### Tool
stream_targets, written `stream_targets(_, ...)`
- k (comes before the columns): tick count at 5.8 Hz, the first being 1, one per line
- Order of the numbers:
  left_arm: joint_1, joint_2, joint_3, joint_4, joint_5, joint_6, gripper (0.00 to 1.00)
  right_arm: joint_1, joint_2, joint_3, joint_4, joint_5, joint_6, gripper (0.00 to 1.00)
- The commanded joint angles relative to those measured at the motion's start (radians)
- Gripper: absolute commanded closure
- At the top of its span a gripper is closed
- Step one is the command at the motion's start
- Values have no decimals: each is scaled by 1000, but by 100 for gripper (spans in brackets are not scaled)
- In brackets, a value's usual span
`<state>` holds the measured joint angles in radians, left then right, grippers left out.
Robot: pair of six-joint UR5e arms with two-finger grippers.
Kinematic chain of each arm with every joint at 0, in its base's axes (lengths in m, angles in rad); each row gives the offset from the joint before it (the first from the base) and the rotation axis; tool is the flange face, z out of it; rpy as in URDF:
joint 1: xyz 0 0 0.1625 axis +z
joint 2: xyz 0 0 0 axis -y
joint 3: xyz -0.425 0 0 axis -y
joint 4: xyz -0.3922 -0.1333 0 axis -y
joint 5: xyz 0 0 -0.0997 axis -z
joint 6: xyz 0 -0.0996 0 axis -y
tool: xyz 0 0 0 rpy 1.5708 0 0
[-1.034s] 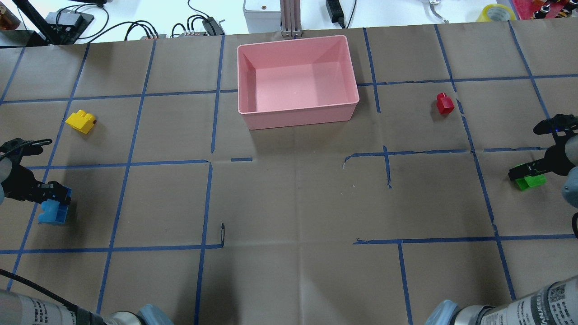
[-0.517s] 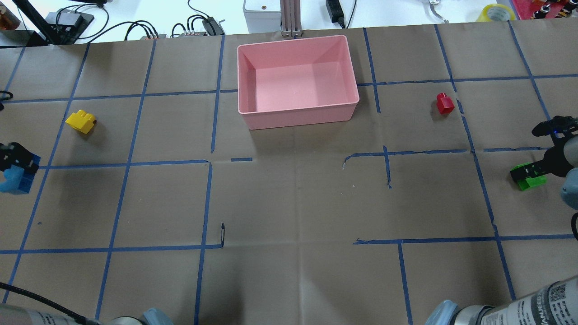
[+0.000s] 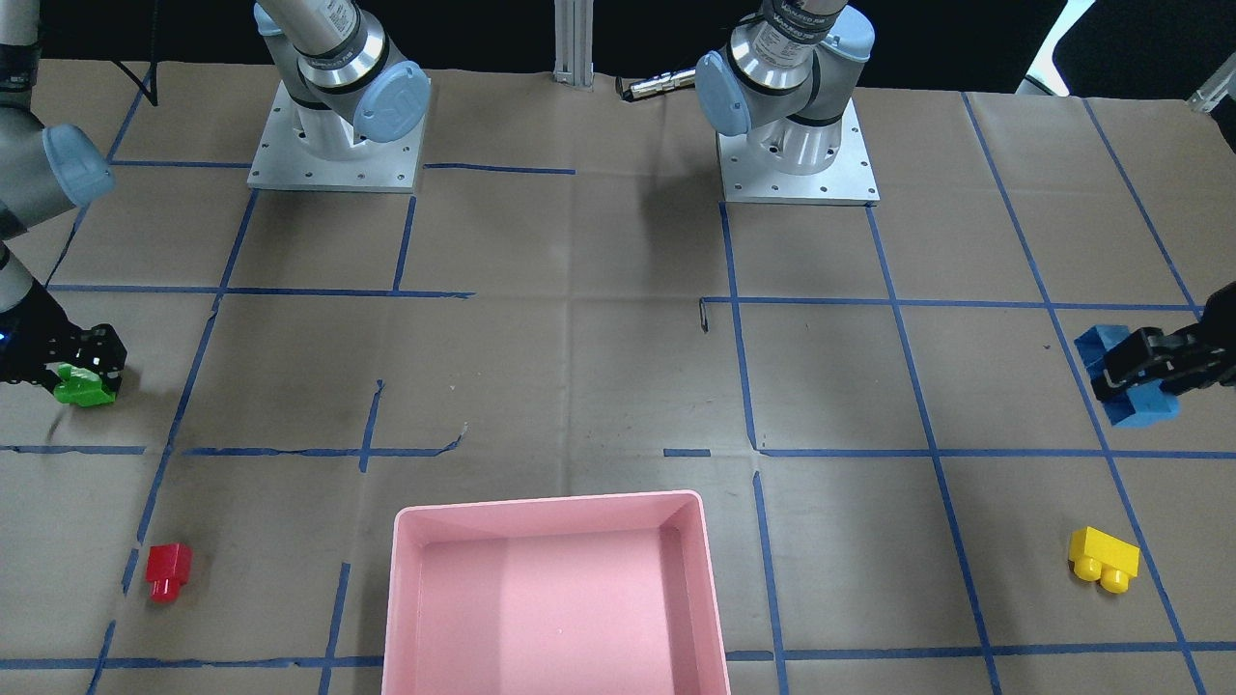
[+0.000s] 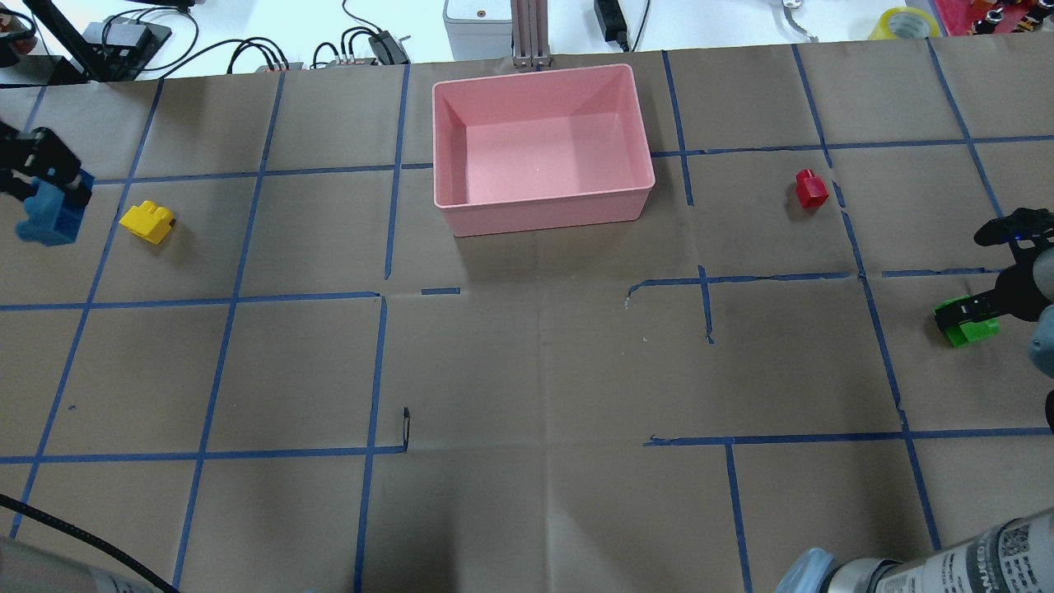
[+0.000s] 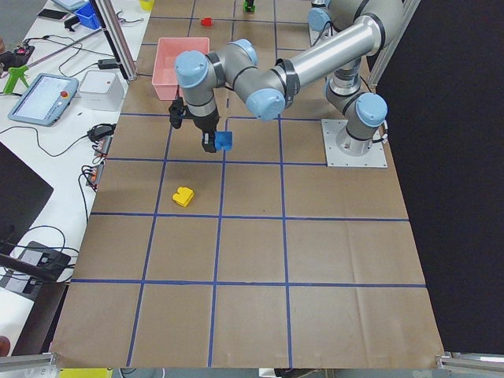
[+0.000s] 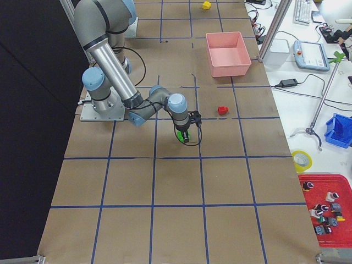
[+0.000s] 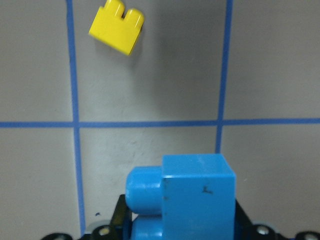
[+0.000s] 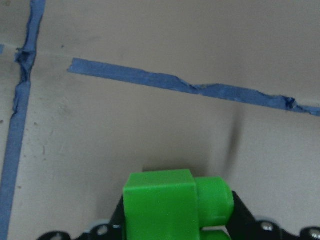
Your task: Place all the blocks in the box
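Next, my left gripper lets go of the blue block inside the pink box [image 3: 629, 627], near the box's side that faces the yellow block.
My left gripper [image 4: 45, 185] is shut on the blue block [image 4: 49, 216] and holds it above the table at the far left, just left of the yellow block [image 4: 148, 221]. The blue block also fills the bottom of the left wrist view [image 7: 192, 197], with the yellow block [image 7: 117, 32] ahead. My right gripper [image 4: 967, 317] is shut on the green block [image 4: 970, 329] at the right edge, low over the table; it also shows in the right wrist view [image 8: 172, 207]. The red block [image 4: 811, 189] lies right of the empty pink box [image 4: 543, 212].
Blue tape lines [image 4: 383, 296] grid the brown paper. Cables and electronics [image 4: 362, 45] lie beyond the far table edge behind the box. The two arm bases [image 3: 333, 145] stand at the robot side.
My left gripper has lifted the blue block and carried it away from the robot, to beside the yellow block. My right gripper with the green block has barely moved.
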<state>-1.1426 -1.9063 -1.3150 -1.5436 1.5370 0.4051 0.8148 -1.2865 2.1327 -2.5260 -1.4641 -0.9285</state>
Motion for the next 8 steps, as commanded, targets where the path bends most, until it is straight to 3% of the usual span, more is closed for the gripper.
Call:
stream_targets(1,-222,-121,212,-9,-5,-245,80,10,-136,-122,321,2,19,93)
stream_targets(2,-343,-202,330,-12,-3,-388,80,47,-161,-229,542,57,49,95)
stream_targets(3,-456,-285,418,-9,-2,-514,80,135,-154,-302,593,156,39,95)
stream_targets(4,-550,-377,494,0,-6,-648,80,303,-121,-321,564,266,-72,95)
stream_targets(5,-598,-455,499,52,-2,-682,80,448,-29,-380,444,353,-69,96)
stream_targets(6,-617,-523,500,116,-11,-740,78,574,90,-522,402,452,-40,96)
stream_targets(7,-630,-545,499,143,-12,-752,75,678,184,-654,400,467,-6,96)
stream_targets(8,-628,-534,493,143,-12,-743,40,734,253,-731,332,502,49,96)
